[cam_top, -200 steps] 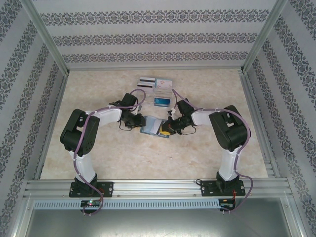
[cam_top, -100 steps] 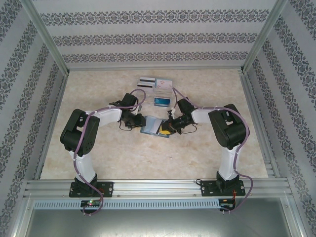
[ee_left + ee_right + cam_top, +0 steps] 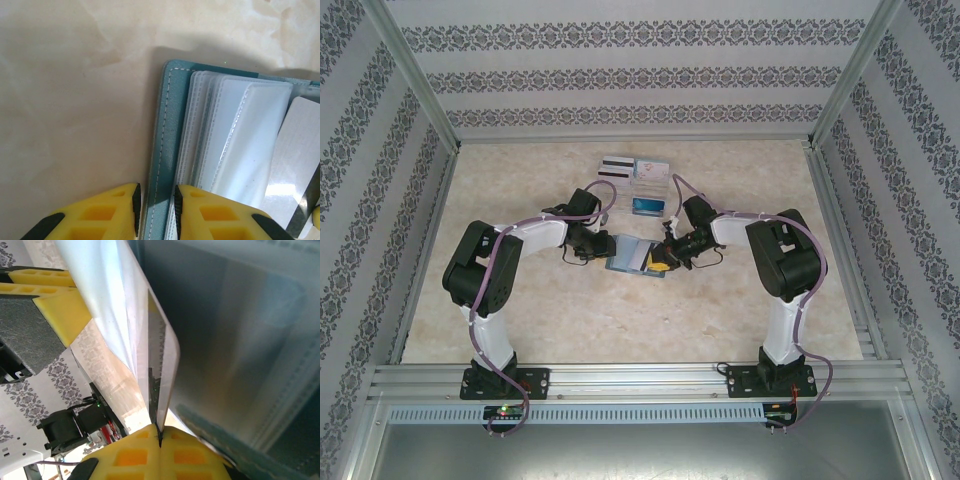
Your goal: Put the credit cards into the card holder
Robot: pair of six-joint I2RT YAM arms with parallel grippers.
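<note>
My right gripper needs to let go of the white credit card in the card holder's clear sleeve [image 3: 627,252] [image 3: 116,307], beside my left gripper.
The teal card holder [image 3: 626,255] lies open on the table between both arms, its clear sleeves [image 3: 250,140] fanned up. My left gripper [image 3: 156,207] is shut on the stitched teal cover edge [image 3: 165,140] at the holder's left side. From the right, my right gripper [image 3: 160,437] is shut on the edge of a white credit card [image 3: 162,365] with a black stripe, held edge-on against the sleeves. That card's striped end [image 3: 295,165] shows over the right page. More credit cards, white striped [image 3: 613,166] and blue [image 3: 646,206], lie at the back.
A clear compartmented tray [image 3: 650,188] sits just behind the holder, close to both wrists. Patterned walls and metal rails [image 3: 430,120] enclose the table. The left gripper's yellow fingers [image 3: 60,315] appear beyond the card in the right wrist view.
The right arm has shifted slightly, nudging its gripper and card a little along the holder. The left gripper and the holder have stayed put.
</note>
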